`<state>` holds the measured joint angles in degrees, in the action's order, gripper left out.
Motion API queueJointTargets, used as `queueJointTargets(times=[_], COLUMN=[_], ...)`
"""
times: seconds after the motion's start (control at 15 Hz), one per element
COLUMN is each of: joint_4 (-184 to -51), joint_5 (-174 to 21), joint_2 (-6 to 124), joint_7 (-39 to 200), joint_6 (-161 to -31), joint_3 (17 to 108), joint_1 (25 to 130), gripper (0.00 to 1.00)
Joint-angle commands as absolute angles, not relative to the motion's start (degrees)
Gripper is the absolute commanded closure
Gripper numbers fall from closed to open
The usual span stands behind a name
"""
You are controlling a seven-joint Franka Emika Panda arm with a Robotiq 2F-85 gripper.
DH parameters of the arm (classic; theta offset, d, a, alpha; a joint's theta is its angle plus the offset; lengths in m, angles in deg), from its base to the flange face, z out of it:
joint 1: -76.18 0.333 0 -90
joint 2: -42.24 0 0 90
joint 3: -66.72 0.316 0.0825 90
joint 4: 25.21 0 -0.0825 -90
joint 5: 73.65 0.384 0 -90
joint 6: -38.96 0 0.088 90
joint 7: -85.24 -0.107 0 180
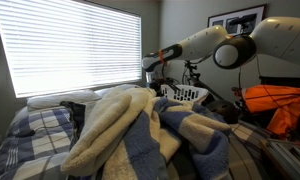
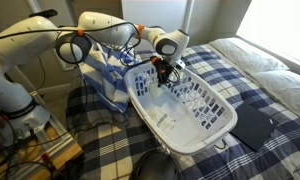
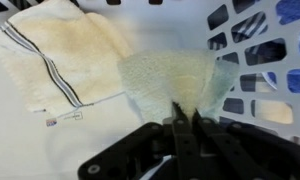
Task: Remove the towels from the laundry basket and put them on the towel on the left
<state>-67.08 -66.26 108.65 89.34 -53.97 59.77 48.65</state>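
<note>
The pale green towel, now pinched inside the white laundry basket, will go down from my gripper on the blue and cream towel's top edge (image 1: 167, 91), close to the basket.
My gripper (image 3: 186, 118) is shut on a pale green towel (image 3: 175, 80) and holds it pinched inside the white laundry basket (image 3: 275, 60). A cream towel with dark stripes (image 3: 60, 55) lies on the basket floor to the left of it. In an exterior view the gripper (image 2: 164, 75) is down in the far end of the basket (image 2: 190, 125), which stands on the plaid bed. A blue and cream towel (image 2: 108, 78) lies piled beside the basket. In an exterior view the gripper (image 1: 152, 70) hangs over the basket (image 1: 185, 94), behind a big cream and blue towel (image 1: 130, 125).
The bed has a blue plaid cover (image 2: 245, 70) and a pillow (image 1: 60, 98) by the bright window with blinds (image 1: 75, 45). A dark flat pad (image 2: 252, 125) lies on the bed beside the basket. An orange garment (image 1: 280, 105) lies at the side.
</note>
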Motion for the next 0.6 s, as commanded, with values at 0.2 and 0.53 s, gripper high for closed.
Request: queueJointTargets(times=[0.2, 0.53], joint_4=[-81.3, -92.5], joint_5=[-65.9, -67.7], joint_2=[93.9, 85.1], joint_7=[100.1, 113.5], joint_6=[-57.1, -55.6], joint_3=[62.1, 62.4], joint_1=[48.7, 48.8], gripper=[0.99, 0.99])
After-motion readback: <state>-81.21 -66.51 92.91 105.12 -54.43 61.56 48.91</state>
